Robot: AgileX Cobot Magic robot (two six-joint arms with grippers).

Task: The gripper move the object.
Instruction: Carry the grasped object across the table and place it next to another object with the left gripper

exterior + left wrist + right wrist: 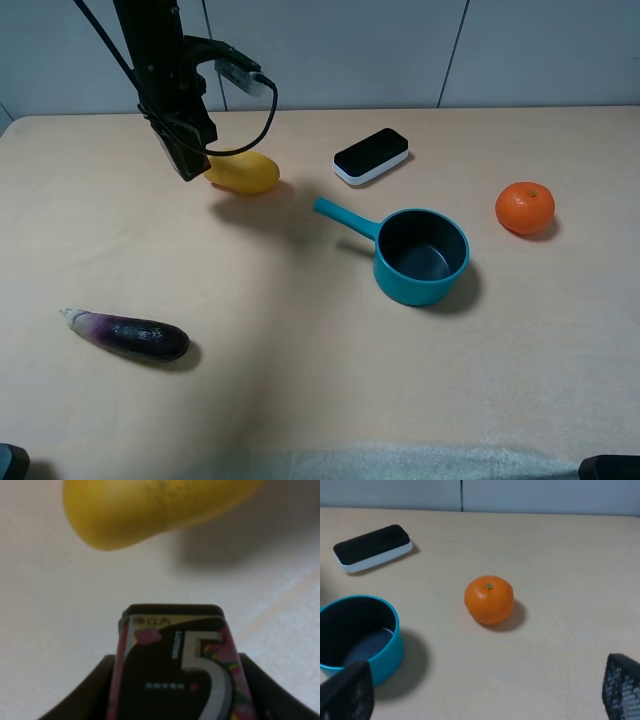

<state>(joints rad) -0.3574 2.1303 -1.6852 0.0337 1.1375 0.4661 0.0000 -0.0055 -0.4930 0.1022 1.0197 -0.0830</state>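
Note:
The robot's left gripper will release the small black box on the table (237,217) (210,555) close in front of the yellow fruit.
My left gripper (187,160) hangs at the back left of the table, just left of a yellow fruit (243,172). It is shut on the object (175,665), a small black box with a reddish-white label and a large "5". In the left wrist view the box stands between the dark fingers (87,692), with the yellow fruit (150,510) beyond it over the pale table. In the exterior high view the box is hard to tell apart from the black gripper. My right gripper (482,697) is open, and nothing lies between its meshed fingertips (347,695).
A black-and-white flat device (371,156) lies at the back middle. A teal pot (422,256) with its handle pointing left stands in the centre. An orange (525,207) sits at the right and an eggplant (128,335) at the front left.

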